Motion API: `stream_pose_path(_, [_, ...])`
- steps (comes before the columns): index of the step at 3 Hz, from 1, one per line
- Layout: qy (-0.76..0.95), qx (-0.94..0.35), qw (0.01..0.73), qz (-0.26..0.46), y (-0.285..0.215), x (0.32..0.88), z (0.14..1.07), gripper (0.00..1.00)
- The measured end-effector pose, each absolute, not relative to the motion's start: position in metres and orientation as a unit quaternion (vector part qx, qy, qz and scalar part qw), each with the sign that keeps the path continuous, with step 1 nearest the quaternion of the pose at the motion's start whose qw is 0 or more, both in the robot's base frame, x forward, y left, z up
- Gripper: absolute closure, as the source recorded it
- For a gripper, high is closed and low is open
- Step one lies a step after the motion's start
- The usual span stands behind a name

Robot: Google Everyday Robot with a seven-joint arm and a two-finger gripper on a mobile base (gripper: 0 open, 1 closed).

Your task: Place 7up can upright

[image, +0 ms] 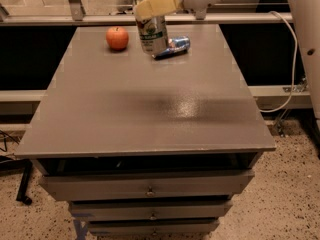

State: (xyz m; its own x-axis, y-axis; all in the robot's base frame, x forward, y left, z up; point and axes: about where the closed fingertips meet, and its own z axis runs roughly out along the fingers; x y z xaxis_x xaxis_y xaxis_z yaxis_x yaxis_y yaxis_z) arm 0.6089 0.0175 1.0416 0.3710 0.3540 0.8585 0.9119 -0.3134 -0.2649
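Observation:
Next, I put the 7up can down upright on the open middle of the grey table (159, 103) with my gripper.
The 7up can (152, 33), silver-white with green markings, is held nearly upright in the air over the grey table (145, 109). My gripper (150, 6) comes in from the upper right and its yellowish fingers (159, 3) are closed around the can's top. The can's base is well above the tabletop. It partly hides the blue can (174, 46) lying on its side right behind it.
A red apple (117, 37) sits left of the 7up can at the far end. Drawers (147, 186) are below the table's front edge. A white cable (292, 59) hangs at the right, and a metal rail (100, 19) runs behind the table.

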Motion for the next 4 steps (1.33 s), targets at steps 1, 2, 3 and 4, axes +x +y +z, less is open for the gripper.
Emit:
stream_pose_path(1, [-0.446,-0.724,0.391,-0.352,0.022,0.61,1.04,1.0])
stream_pose_path(2, [-0.474,-0.712,0.383,-0.349,0.015,0.603,1.019,1.0])
stream_pose_path(3, [-0.501,-0.69,0.381,-0.359,0.002,0.591,0.998,1.0])
stream_pose_path(4, [-0.511,-0.664,0.395,-0.377,-0.007,0.583,0.979,1.0])
